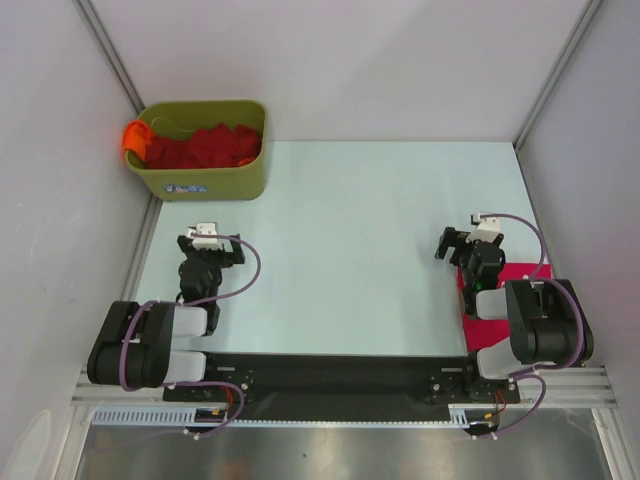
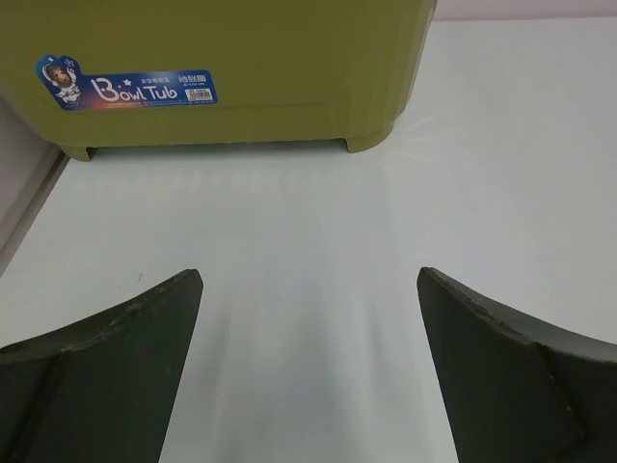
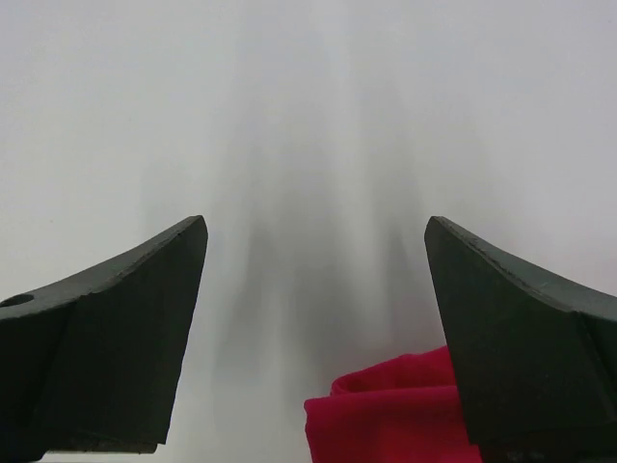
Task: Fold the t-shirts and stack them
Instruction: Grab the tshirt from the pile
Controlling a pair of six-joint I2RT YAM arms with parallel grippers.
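I will next reach into the olive-green tub with my left gripper and close it on the crumpled middle [image 1: 209,142] of the dark red t-shirt.
A dark red t-shirt [image 1: 205,147] lies crumpled inside the olive-green tub [image 1: 215,185] at the back left. An orange t-shirt [image 1: 133,137] hangs over the tub's left rim. A magenta-pink t-shirt [image 1: 522,271] lies folded at the near right, partly hidden under the right arm. My right gripper [image 1: 462,240] hovers open just beyond its far edge; in the right wrist view the pink cloth [image 3: 395,415] shows low between the fingers of the right gripper [image 3: 316,231], untouched. My left gripper [image 1: 210,245] is open and empty over bare table, facing the tub [image 2: 241,58], as the left wrist view of the left gripper [image 2: 308,280] shows.
Grey walls close in the pale table [image 1: 350,230] on the left, back and right. A blue label [image 2: 125,89] sits on the tub's near wall. The black arm-mount rail [image 1: 330,375] runs along the near edge.
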